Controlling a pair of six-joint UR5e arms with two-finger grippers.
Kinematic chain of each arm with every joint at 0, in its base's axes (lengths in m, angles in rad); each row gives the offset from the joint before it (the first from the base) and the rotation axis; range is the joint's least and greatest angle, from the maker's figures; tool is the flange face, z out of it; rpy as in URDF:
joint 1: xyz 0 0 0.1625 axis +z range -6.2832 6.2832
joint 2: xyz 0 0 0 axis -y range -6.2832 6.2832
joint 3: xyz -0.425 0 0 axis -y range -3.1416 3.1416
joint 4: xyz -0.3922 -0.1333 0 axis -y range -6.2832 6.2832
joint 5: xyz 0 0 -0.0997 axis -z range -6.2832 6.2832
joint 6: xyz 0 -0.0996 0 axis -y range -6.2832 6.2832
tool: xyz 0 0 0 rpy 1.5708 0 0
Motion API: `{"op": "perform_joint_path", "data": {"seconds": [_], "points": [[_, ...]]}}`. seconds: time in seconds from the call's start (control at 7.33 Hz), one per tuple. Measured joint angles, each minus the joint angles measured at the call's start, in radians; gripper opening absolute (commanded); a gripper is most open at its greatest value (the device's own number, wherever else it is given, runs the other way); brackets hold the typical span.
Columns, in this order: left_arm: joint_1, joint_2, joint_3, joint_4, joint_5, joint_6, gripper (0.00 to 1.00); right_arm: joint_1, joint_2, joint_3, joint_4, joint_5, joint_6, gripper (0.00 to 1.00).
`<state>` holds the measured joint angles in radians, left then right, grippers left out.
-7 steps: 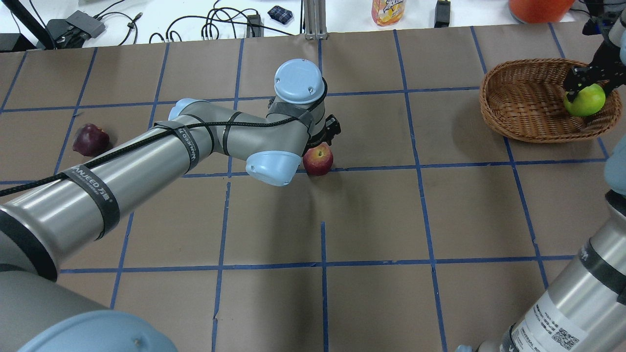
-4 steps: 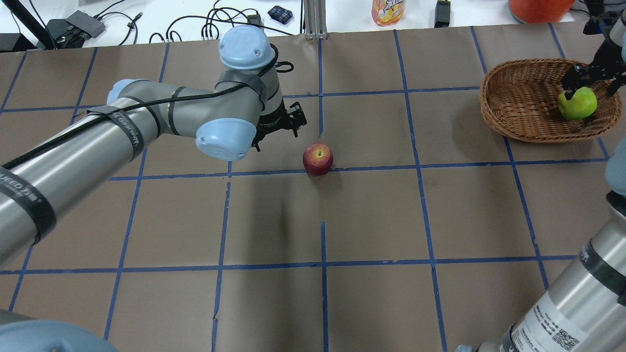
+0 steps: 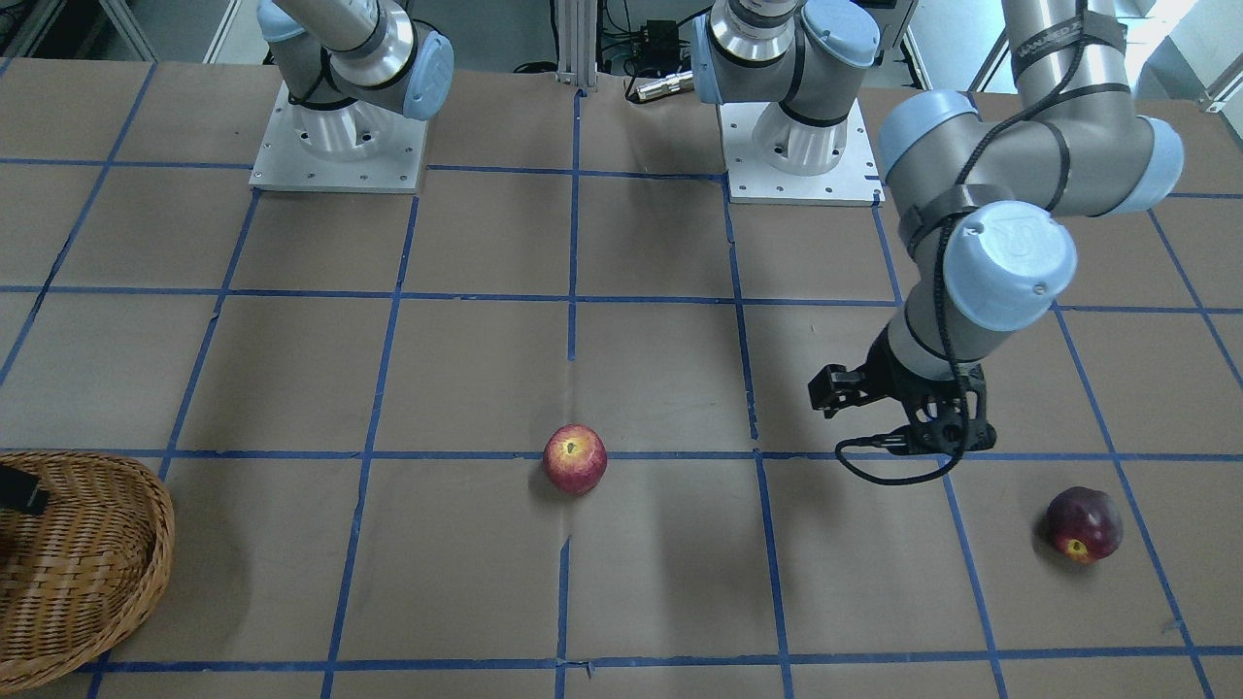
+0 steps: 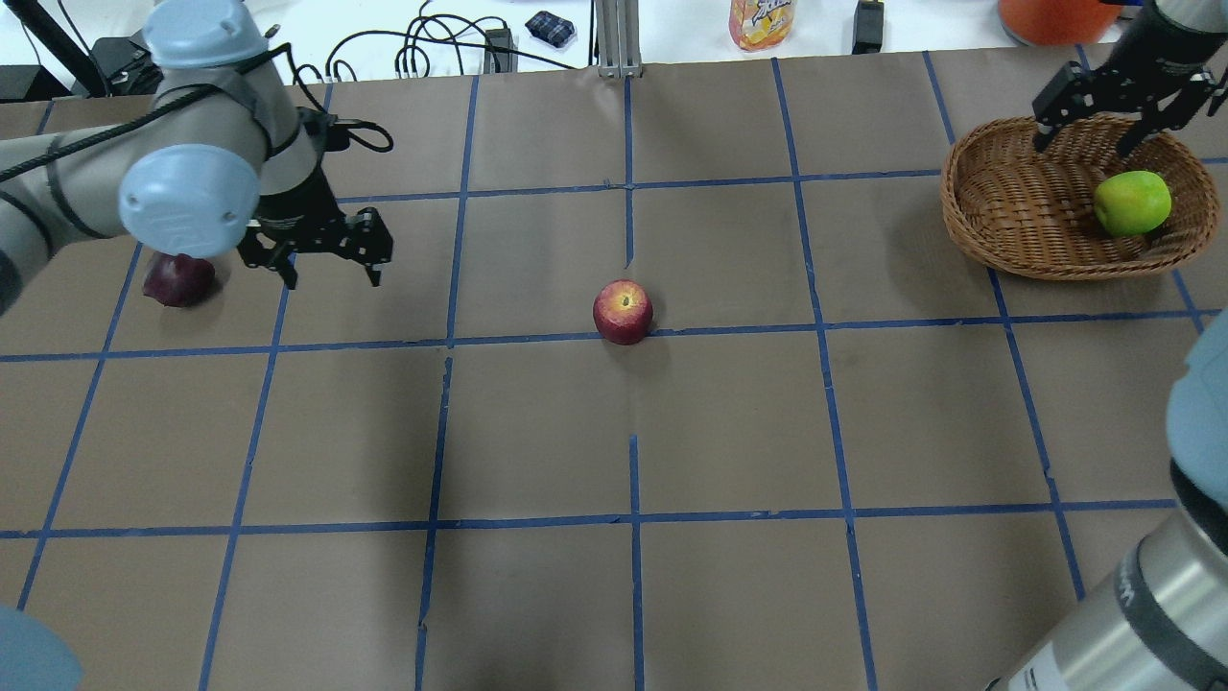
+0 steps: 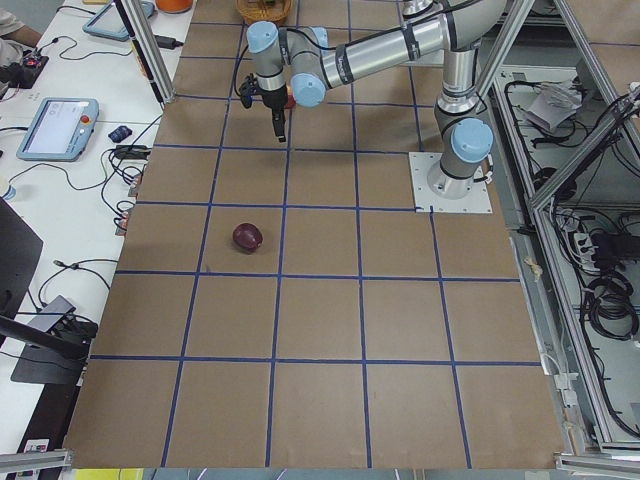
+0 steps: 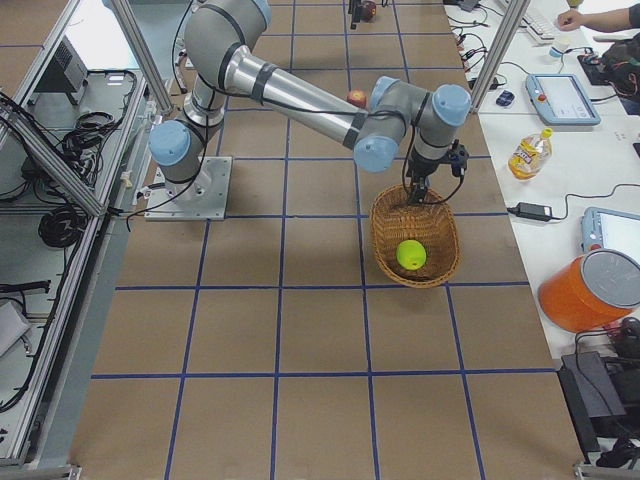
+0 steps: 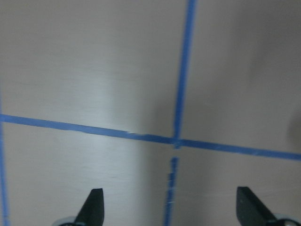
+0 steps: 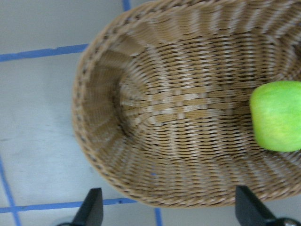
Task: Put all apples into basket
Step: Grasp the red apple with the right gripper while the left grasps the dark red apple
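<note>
Next, I move my left gripper to the maroon apple's middle [image 3: 1082, 524] and close it there, with the fingers on opposite sides of the apple.
The green apple [image 4: 1132, 202] [image 8: 277, 115] [image 6: 410, 254] lies loose inside the wicker basket [image 4: 959, 221] [image 8: 117, 141] at the table's far right. My right gripper [image 4: 1084, 144] [image 8: 169, 212] hangs open above the basket's far rim, holding nothing. Mid-table, on a blue tape line, sits the red apple [image 4: 623, 311] [image 3: 574, 458]. The maroon apple [image 4: 177, 281] [image 3: 1084, 524] [image 5: 248, 237] rests at the far left. My left gripper [image 4: 331, 278] [image 3: 898, 417] [image 7: 171, 207] is open over bare paper, just right of the maroon apple and not touching it.
Brown paper with a blue tape grid covers the table [image 4: 729, 432]. Behind its far edge stand an orange drink bottle [image 4: 761, 21], an orange container [image 4: 1055, 14] and cables [image 4: 422, 53]. The arm bases [image 3: 335, 146] sit at my side.
My left arm swung left, away from the red apple to beside the maroon apple. My right gripper let go of the green apple in the basket and lifted clear.
</note>
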<state>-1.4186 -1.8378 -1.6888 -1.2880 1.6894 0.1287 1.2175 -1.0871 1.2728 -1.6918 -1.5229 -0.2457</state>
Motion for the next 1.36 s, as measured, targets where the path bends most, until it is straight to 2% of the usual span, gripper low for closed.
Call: {"op": "perform_joint_path", "data": {"seconds": [0.27, 0.55, 0.95, 1.09, 1.36], "points": [[0.17, 0.001, 0.003, -0.006, 0.048, 0.279, 1.0, 0.222, -0.015, 0.008, 0.034, 0.031, 0.197, 1.0], [0.291, -0.03, 0.017, 0.029, 0.051, 0.478, 1.0, 0.4, -0.007, 0.037, 0.026, 0.076, 0.378, 1.0], [0.328, -0.188, 0.03, 0.338, 0.044, 0.714, 1.0, 0.544, 0.024, 0.059, -0.052, 0.097, 0.695, 1.0], [0.329, -0.239, 0.055, 0.395, 0.043, 0.749, 1.0, 0.591, 0.057, 0.064, -0.098, 0.098, 0.792, 1.0], [0.329, -0.307, 0.103, 0.431, 0.044, 0.789, 1.0, 0.648, 0.112, 0.07, -0.157, 0.097, 0.886, 1.0]]}}
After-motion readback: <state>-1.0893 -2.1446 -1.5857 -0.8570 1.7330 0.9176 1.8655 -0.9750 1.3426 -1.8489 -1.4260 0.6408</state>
